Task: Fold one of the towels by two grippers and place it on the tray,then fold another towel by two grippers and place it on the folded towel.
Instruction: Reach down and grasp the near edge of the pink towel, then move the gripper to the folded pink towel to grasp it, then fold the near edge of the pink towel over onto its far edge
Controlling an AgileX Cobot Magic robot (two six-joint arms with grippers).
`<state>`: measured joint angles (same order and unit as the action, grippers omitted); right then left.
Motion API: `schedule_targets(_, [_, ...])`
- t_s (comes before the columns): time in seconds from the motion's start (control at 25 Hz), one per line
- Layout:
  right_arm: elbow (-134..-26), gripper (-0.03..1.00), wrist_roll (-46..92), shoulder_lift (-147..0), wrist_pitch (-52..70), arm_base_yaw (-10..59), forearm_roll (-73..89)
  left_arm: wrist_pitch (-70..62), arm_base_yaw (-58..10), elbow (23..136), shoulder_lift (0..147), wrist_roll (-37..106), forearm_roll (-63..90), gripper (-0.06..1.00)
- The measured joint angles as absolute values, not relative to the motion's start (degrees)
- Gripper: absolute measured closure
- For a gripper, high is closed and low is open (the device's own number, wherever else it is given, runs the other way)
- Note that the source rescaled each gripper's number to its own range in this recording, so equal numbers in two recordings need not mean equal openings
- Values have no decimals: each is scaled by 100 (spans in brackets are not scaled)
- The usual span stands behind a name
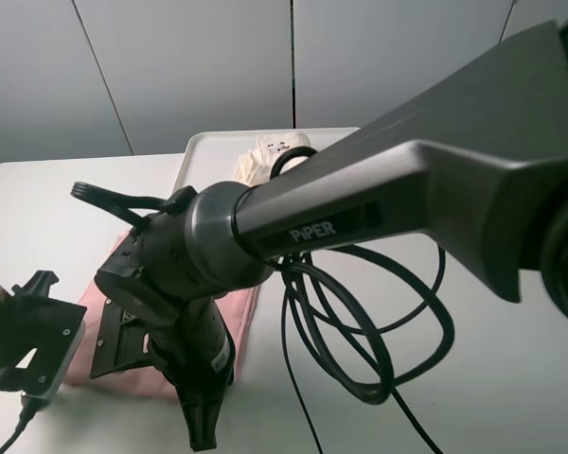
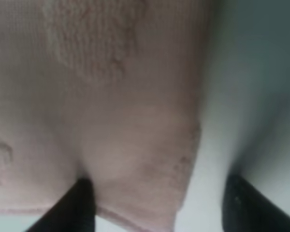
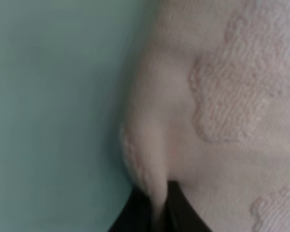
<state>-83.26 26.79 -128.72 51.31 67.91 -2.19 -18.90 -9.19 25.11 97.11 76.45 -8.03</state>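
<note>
I'll release the pink towel's near edge, now raised in a fold, on the towel's far edge [image 1: 247,243] by the white tray with my right gripper.
The pink towel [image 1: 241,317] lies flat on the table, mostly hidden under my right arm. In the right wrist view my right gripper [image 3: 155,210] is shut on a raised fold at the edge of the pink towel [image 3: 222,96]. From above, that gripper [image 1: 204,426] points down at the towel's near edge. In the left wrist view my left gripper [image 2: 164,208] is open and straddles a corner of the pink towel [image 2: 111,121]: one finger [image 2: 82,205] rests on the cloth, the other stands off it over the table. The cream towel [image 1: 263,156] lies folded on the white tray [image 1: 204,151] at the back.
My right arm [image 1: 407,189] crosses the exterior view from the upper right and hides much of the table [image 1: 511,378]. Its black cables [image 1: 360,331] loop over the table to the right of the pink towel. The left arm's end [image 1: 33,340] sits at the lower left.
</note>
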Motion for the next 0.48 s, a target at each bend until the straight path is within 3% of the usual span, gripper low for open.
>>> schedule_targets(0.08, [-8326, 97, 2679, -12872, 5144, 6791, -219, -1699, -919, 2511, 9711, 7645, -803, 76])
schedule_targets(0.12, [-8326, 97, 2679, -12872, 5144, 6791, -219, -1644, -919, 2511, 9711, 7645, -803, 87])
schedule_targets(0.48, [-8326, 97, 2356, -12836, 5190, 6743, -89, -1750, -919, 2463, 9467, 7444, -718, 93])
